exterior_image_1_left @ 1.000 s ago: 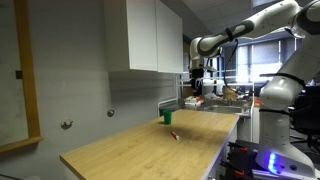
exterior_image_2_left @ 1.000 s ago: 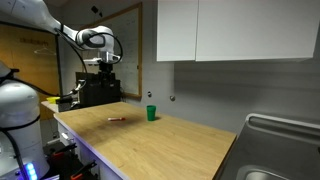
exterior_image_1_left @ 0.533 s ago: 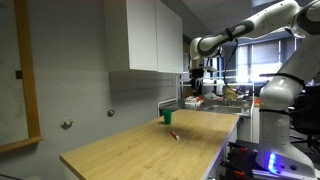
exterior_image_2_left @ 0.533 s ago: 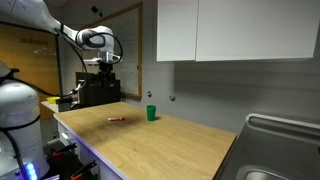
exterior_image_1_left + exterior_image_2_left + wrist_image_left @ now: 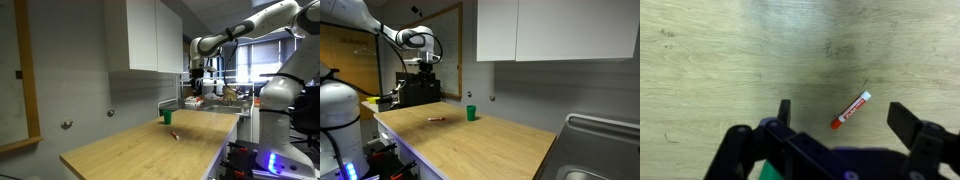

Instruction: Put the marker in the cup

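The gripper will next go down to the marker's red end (image 5: 172,133) (image 5: 837,122), opposite its white tip, and close there.
The red marker (image 5: 851,110) lies flat on the wooden tabletop, with a white tip at its upper right end in the wrist view. It shows in both exterior views (image 5: 174,134) (image 5: 436,119). The dark green cup stands upright on the table near the wall (image 5: 168,117) (image 5: 471,113), a short way from the marker. A green patch at the bottom edge of the wrist view (image 5: 768,172) may be the cup. My gripper (image 5: 845,118) is open and empty, high above the table (image 5: 197,83) (image 5: 421,66), with the marker between its fingers in the wrist view.
The wooden tabletop (image 5: 150,150) (image 5: 490,145) runs along a wall under white cabinets (image 5: 550,30). A metal sink (image 5: 600,150) sits at one end. Cluttered equipment (image 5: 215,95) stands beyond the table's far end.
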